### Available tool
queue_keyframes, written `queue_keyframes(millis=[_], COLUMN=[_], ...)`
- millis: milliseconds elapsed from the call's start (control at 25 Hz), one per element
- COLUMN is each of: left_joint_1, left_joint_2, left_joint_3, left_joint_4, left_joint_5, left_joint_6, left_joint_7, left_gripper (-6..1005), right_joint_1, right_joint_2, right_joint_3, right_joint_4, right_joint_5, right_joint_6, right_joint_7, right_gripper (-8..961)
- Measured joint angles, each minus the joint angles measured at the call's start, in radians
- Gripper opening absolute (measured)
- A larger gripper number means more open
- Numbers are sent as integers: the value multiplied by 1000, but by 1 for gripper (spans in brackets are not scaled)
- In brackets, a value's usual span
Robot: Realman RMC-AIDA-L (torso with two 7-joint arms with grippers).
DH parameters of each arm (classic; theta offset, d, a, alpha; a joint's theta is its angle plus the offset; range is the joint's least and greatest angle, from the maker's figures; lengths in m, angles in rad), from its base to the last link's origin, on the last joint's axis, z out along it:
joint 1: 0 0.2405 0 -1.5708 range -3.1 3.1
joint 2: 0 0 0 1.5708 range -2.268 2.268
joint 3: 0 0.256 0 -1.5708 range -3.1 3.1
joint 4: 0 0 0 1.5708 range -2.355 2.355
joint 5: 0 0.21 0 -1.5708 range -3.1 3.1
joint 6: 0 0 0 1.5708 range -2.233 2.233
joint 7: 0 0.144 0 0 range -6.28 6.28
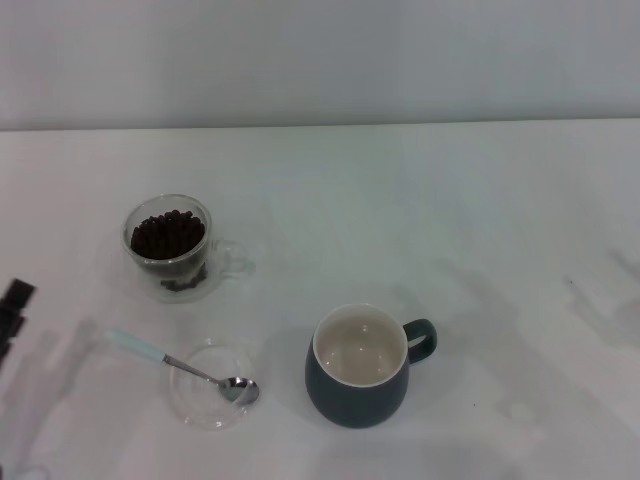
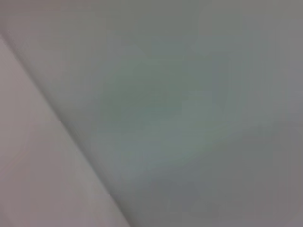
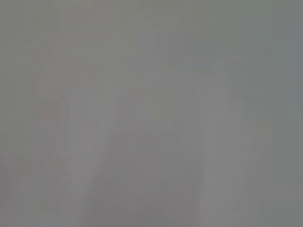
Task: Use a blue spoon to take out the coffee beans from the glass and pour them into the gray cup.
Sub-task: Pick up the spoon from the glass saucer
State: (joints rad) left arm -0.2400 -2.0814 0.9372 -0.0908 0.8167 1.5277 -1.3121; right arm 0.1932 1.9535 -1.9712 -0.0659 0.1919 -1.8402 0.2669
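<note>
The robot's left gripper needs to go to the blue spoon next and close on the loose end of its pale handle [image 1: 117, 338], farthest from the clear dish.
In the head view the glass [image 1: 170, 250] stands at the left of the table, filled with dark coffee beans [image 1: 165, 234]. Nearer the front, the blue spoon [image 1: 180, 363] lies with its pale handle on the table and its metal bowl resting in a shallow clear dish [image 1: 205, 400]. To the right of the dish stands the gray cup [image 1: 358, 366], its cream inside bare and its handle pointing right. A black part of my left gripper [image 1: 12, 305] shows at the left edge, well left of the spoon. My right gripper is out of view. Both wrist views show only plain grey surface.
The white table [image 1: 450, 220] runs back to a pale wall. Faint shadows lie on the table at the right and the front left.
</note>
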Motion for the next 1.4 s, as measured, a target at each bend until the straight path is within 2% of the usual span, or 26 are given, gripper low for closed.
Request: queue_keyframes(millis=[120,480,960,1400], left_joint_1=[-28,-89,-126,-129], left_joint_2=[0,-1,-1,-6], left_joint_3=[62,145,148,149], left_joint_4=[1,5,7,2], left_joint_5=[0,27,70,96], left_joint_6=[-36,-150,-179,-207], left_joint_7=[-66,-244,-320,-320], left_gripper=[885,884,884,885], right_joint_1=[2,3,8,32], right_joint_2=[-2,0,6,6], right_joint_3=[0,13,34,43], right_joint_4=[0,0,-1,0], right_joint_5=[0,-1,-2,-2], right_joint_6=[-13,-26,-54,-22], right_joint_7=[0,-4,-26,-28], right_gripper=[784,784,784,784])
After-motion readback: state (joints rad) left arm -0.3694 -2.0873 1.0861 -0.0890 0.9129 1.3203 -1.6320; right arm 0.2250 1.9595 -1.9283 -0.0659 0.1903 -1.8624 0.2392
